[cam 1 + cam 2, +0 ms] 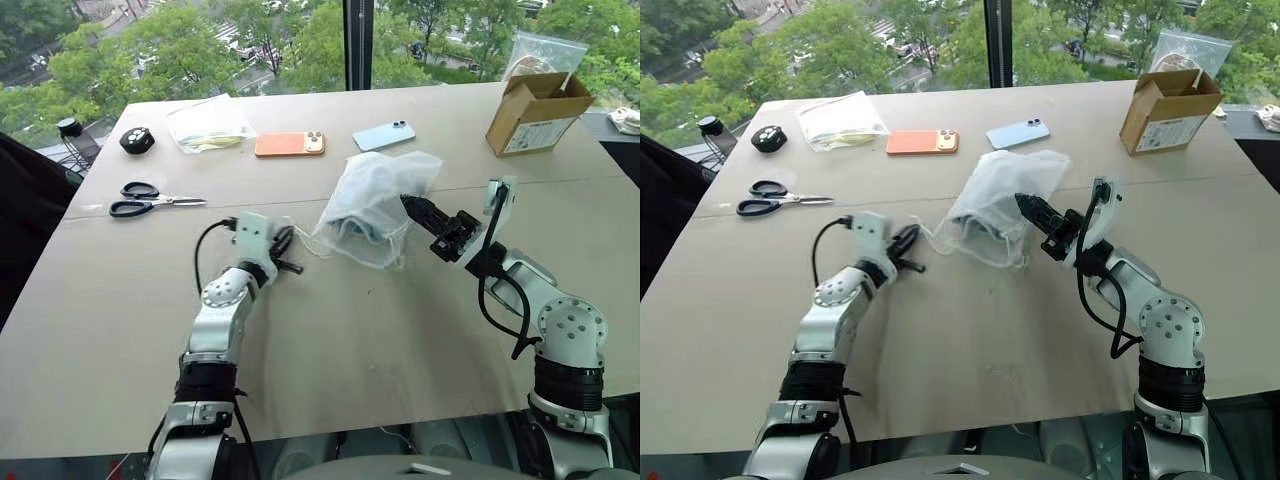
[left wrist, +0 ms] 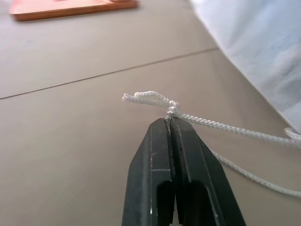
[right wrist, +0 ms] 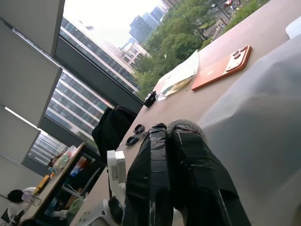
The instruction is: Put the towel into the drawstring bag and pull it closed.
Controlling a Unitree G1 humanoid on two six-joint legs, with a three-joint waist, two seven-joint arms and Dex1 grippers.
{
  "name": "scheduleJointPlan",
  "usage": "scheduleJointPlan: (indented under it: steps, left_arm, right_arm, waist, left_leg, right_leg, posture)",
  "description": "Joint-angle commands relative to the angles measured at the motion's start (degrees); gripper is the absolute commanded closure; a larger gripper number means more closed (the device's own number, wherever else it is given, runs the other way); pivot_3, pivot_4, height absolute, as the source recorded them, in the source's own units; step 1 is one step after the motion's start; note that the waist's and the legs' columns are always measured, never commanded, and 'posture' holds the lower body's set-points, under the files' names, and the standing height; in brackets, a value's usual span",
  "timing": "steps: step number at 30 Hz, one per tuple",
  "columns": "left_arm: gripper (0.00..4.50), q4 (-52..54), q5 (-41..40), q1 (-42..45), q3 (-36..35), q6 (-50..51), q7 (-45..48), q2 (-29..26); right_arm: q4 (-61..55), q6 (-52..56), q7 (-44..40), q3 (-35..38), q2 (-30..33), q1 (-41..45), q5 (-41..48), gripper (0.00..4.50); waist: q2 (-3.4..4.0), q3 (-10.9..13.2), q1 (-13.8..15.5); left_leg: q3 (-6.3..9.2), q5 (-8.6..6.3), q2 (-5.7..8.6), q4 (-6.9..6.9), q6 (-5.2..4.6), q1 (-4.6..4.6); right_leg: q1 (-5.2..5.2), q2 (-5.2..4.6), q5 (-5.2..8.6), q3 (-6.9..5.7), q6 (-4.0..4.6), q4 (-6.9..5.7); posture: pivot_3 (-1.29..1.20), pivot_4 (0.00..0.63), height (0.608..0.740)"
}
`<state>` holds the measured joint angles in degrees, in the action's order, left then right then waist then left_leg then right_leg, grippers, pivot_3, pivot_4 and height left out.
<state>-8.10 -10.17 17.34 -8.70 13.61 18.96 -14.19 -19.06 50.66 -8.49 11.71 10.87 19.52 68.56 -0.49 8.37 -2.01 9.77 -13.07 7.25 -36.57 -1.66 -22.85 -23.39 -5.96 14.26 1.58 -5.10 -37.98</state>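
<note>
Next, I open my left gripper, as the white cord's knot sits at the ends of its fingers, and take the knotted end (image 2: pixel 149 98) deeper into the fingers before pulling the bag closed.
The white translucent drawstring bag (image 1: pixel 375 200) hangs bunched over the middle of the table, its lower part resting on the tabletop. A bluish mass, the towel (image 1: pixel 352 230), shows through its fabric. My right gripper (image 1: pixel 412 208) is shut on the bag's upper right side, its taped fingers (image 3: pixel 188 141) against the white fabric (image 3: pixel 263 108). My left gripper (image 1: pixel 290 256) sits low on the table just left of the bag. It is shut (image 2: pixel 168 121) on the knotted end of the white cord (image 2: pixel 221 125), which runs back toward the bag.
Along the far side lie black scissors (image 1: pixel 150 198), a black round object (image 1: pixel 137 140), a clear zip bag (image 1: pixel 210 125), an orange phone (image 1: pixel 289 144) and a light blue phone (image 1: pixel 384 135). A cardboard box (image 1: pixel 535 112) and a clear plastic bag (image 1: pixel 545 50) stand at the far right.
</note>
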Motion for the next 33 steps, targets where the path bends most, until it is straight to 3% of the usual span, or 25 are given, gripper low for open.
scheduleJointPlan:
  steps: [1, 11, 17, 18, 22, 29, 33]
  left_arm:
    - [4.44, 3.1, -1.8, -0.1, -3.8, -1.1, -4.2, 0.9]
    - [4.44, 2.0, -0.9, 3.5, -7.8, -9.1, -10.4, 0.1]
    - [4.44, 4.2, -11.7, 3.1, -3.1, -0.1, 6.7, -1.6]
    - [4.44, 3.7, -10.8, 3.4, -1.8, 0.4, 8.6, -3.2]
    - [3.75, -1.2, -6.8, 6.7, 2.4, 0.8, 13.7, -8.4]
    - [3.75, -6.2, -5.0, 9.6, 9.2, 4.7, 25.8, -15.2]
    - [3.75, -6.7, -6.0, 10.5, 10.2, 8.5, 27.5, -14.4]
  right_arm:
    - [-0.5, -1.0, -0.9, 0.3, 0.2, 1.1, 1.4, 4.50]
    - [2.7, -7.2, 0.6, 2.8, -1.1, 2.3, -3.3, 4.50]
    - [3.0, -7.7, -0.3, 2.6, -0.9, 2.7, -4.0, 4.50]
    - [2.8, -7.7, -0.3, 2.4, -1.0, 2.6, -4.0, 4.50]
    - [2.7, -7.6, -0.4, 2.0, -1.3, 2.6, -4.2, 4.50]
    - [2.4, -7.6, -0.3, 1.8, -1.3, 2.6, -4.2, 4.50]
    - [2.2, -7.6, -0.2, 1.9, -1.2, 2.6, -4.3, 4.50]
  waist:
    - [0.00, 0.0, 0.1]
    - [-0.02, 0.0, 0.4]
    - [-0.01, 0.0, 0.5]
    - [-0.01, 0.0, 0.4]
    - [-0.02, 0.0, 0.0]
    - [-0.01, 0.0, -0.2]
    - [-0.01, 0.0, -0.2]
  left_leg:
    - [0.00, 0.00, 0.00, 0.00, 0.00, 0.00]
    - [0.00, 0.01, 0.00, 0.00, 0.02, -0.01]
    - [-0.03, 0.12, 0.01, 0.02, 0.21, -0.05]
    - [-0.03, 0.12, 0.01, 0.03, 0.22, -0.06]
    - [-0.02, 0.12, 0.00, 0.04, 0.21, -0.05]
    - [-0.04, 0.13, -0.01, 0.11, 0.22, -0.04]
    - [-0.03, 0.13, -0.01, 0.16, 0.22, -0.06]
  right_leg:
    - [0.00, 0.00, 0.00, 0.00, 0.00, 0.00]
    - [0.00, 0.01, 0.00, -0.01, 0.00, 0.00]
    - [-0.02, 0.01, 0.00, -0.02, 0.00, 0.04]
    - [-0.03, 0.01, 0.00, -0.02, 0.00, 0.05]
    - [-0.04, 0.04, 0.00, 0.00, 0.01, 0.02]
    - [-0.06, 0.04, 0.00, 0.02, 0.01, 0.06]
    - [-0.18, 0.04, 0.00, 0.04, 0.01, 0.04]
  posture:
    - [0.00, 0.150, 0.740]
    - [0.00, 0.150, 0.740]
    - [0.00, 0.150, 0.740]
    - [0.00, 0.150, 0.740]
    - [0.00, 0.150, 0.740]
    - [0.00, 0.150, 0.740]
    - [0.00, 0.150, 0.740]
